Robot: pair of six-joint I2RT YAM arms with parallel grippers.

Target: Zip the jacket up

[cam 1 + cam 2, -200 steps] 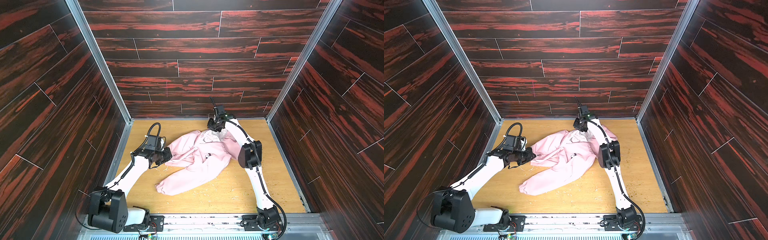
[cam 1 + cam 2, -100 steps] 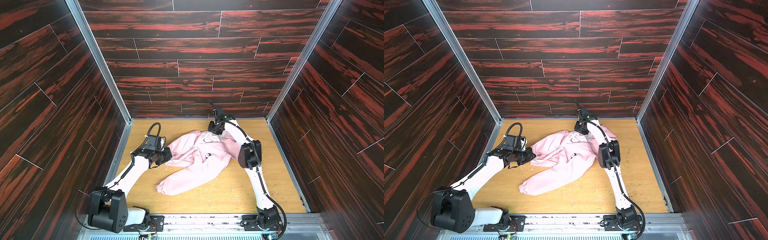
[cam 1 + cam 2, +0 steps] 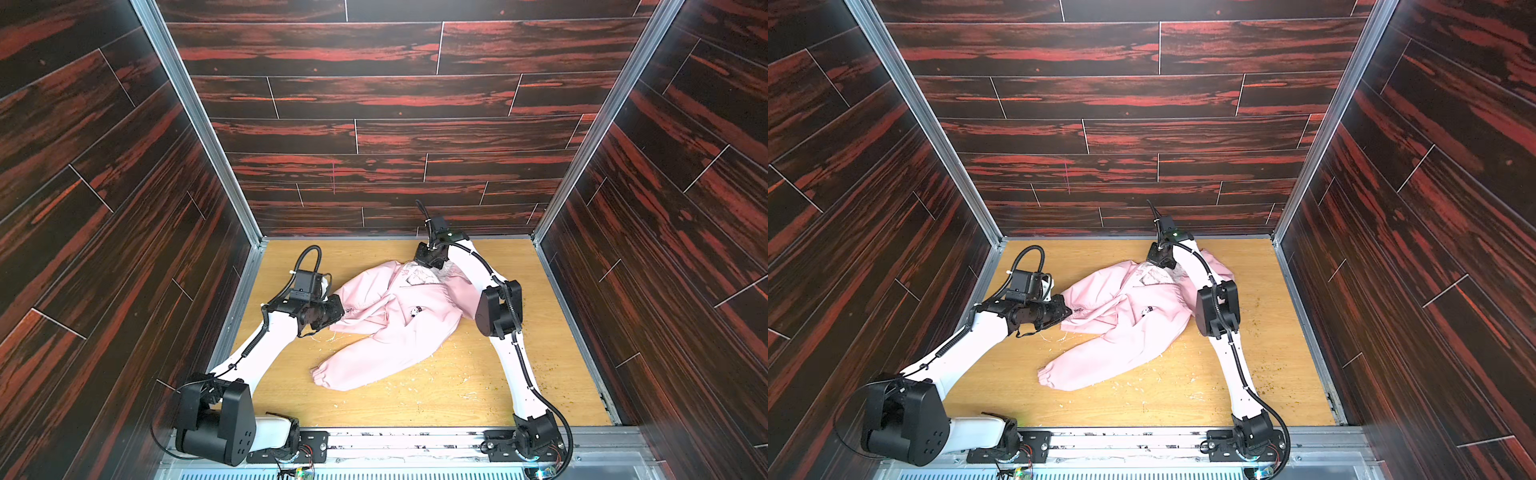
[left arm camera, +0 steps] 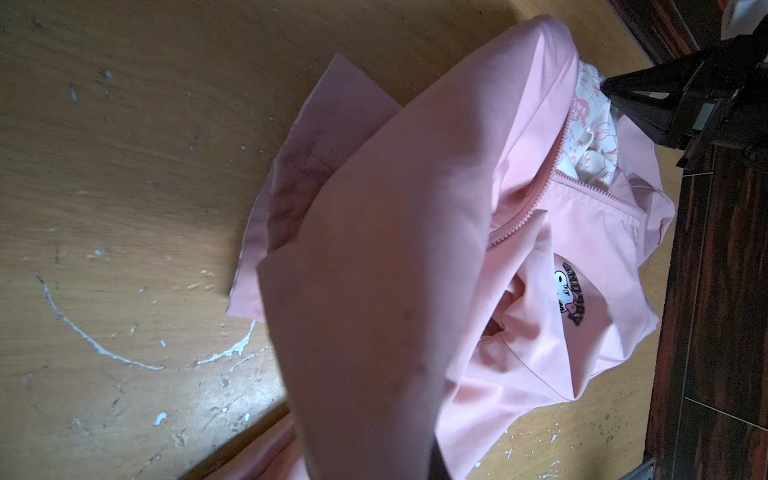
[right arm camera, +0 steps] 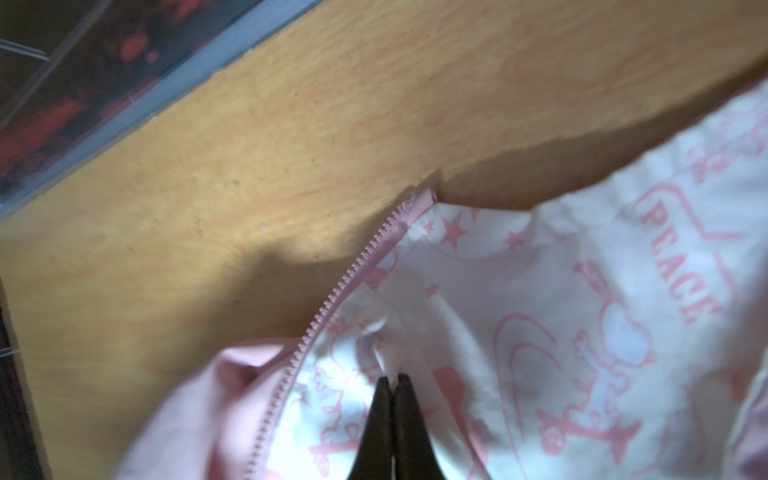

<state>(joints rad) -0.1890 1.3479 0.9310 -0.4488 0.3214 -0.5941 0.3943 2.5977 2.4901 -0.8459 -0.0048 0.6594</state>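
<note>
I should open my right gripper, as it pinches white lining beside the zipper teeth, and take the zipper edge itself (image 5: 340,296) before I draw the jacket's front across.
The light pink jacket (image 3: 399,328) lies crumpled in the middle of the wooden floor, also seen in the second top view (image 3: 1125,324). One sleeve with a gathered cuff (image 3: 328,376) points toward the front. My left gripper (image 3: 338,309) is shut on the jacket's left edge; in the left wrist view pink cloth (image 4: 395,249) covers the jaws. The open zipper teeth (image 4: 536,195) and a small chest logo (image 4: 571,297) show there. My right gripper (image 5: 392,380) is at the collar, shut on a fold of white printed lining (image 5: 582,332) beside the zipper teeth (image 5: 332,307).
Dark red wood-pattern walls (image 3: 374,137) close in the floor (image 3: 415,403) on three sides. A metal rail (image 3: 415,440) with both arm bases runs along the front. The right arm's black elbow (image 3: 496,309) stands over the jacket's right side. White scratches and flecks mark the floor.
The right gripper's jaws have closed at the collar. Both arms and the jacket have hardly moved.
</note>
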